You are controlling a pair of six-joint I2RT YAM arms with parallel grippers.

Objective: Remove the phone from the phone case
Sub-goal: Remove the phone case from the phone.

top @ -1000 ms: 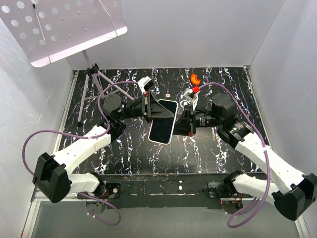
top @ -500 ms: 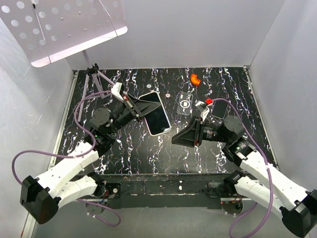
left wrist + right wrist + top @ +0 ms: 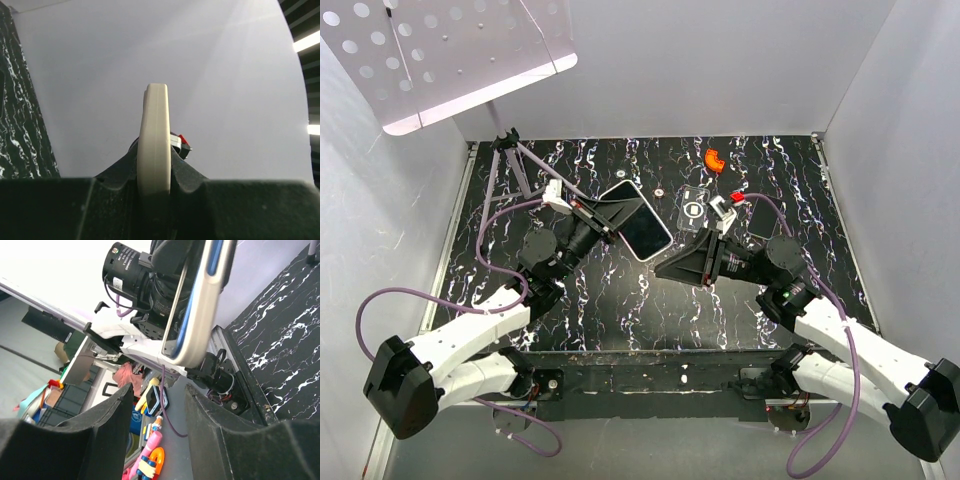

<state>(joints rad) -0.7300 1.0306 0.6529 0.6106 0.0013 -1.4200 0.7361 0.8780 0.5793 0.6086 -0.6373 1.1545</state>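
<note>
My right gripper should turn the phone straight and grip its free long edge (image 3: 657,214), since the phone slants in my left gripper with its lower corner toward my right gripper.
The phone (image 3: 642,226), black-screened with a cream-white rim that looks like its phone case, hangs tilted above the table's middle. My left gripper (image 3: 611,214) is shut on its left edge. In the left wrist view the cream edge (image 3: 154,135) stands upright, pinched in the left gripper (image 3: 154,172). My right gripper (image 3: 663,268) is open and empty, just right of and below the phone, not touching it. In the right wrist view the phone's white and blue edge (image 3: 200,300) lies beyond the open right gripper (image 3: 159,395).
A clear case with a ring (image 3: 693,208) and a dark flat rectangle (image 3: 760,222) lie on the black marbled table (image 3: 620,300) at the right. An orange piece (image 3: 714,159) sits at the back. A small tripod (image 3: 506,165) stands back left. White walls enclose the table.
A second ago both grippers were on the phone. The right gripper has opened, let go and drawn back to the right; the left arm has swung the phone leftward.
</note>
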